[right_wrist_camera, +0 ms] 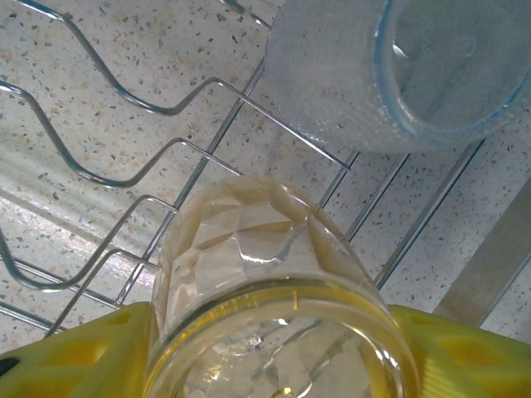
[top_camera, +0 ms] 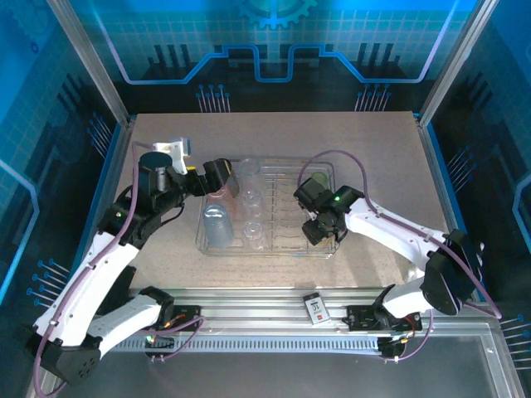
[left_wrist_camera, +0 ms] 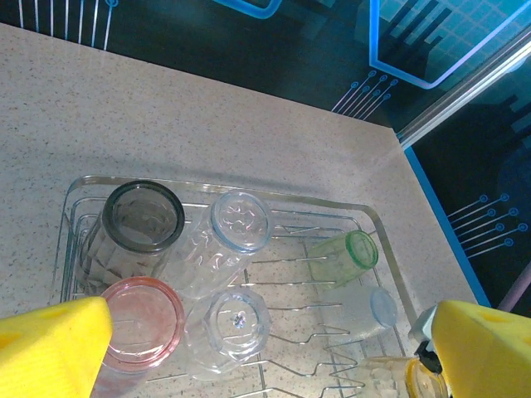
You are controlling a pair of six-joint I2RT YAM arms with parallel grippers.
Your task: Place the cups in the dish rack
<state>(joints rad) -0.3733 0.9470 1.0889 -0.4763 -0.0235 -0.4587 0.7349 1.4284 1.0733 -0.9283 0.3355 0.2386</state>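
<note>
Next, I set the amber cup down with my right gripper in the dish rack's near corner [top_camera: 319,239] [right_wrist_camera: 253,261] next to the frosted cup.
The dish rack [top_camera: 274,253] stands mid-table with several cups in it. In the left wrist view a smoky grey cup [left_wrist_camera: 143,217], a pink cup [left_wrist_camera: 141,323], two clear cups [left_wrist_camera: 236,319] and a green cup [left_wrist_camera: 344,257] stand or lie among the wires. A frosted light blue cup [right_wrist_camera: 398,75] stands upside down. My right gripper [right_wrist_camera: 270,348] is low over the rack's right end [top_camera: 319,228], shut on an amber cup [right_wrist_camera: 257,274] that lies against the wire dividers. My left gripper [left_wrist_camera: 265,356] hovers open above the rack's left part.
A small black-and-white card [top_camera: 316,308] lies on the metal rail at the near edge. Bare speckled table [top_camera: 166,141] surrounds the rack. Frame posts and blue walls close in the sides and back.
</note>
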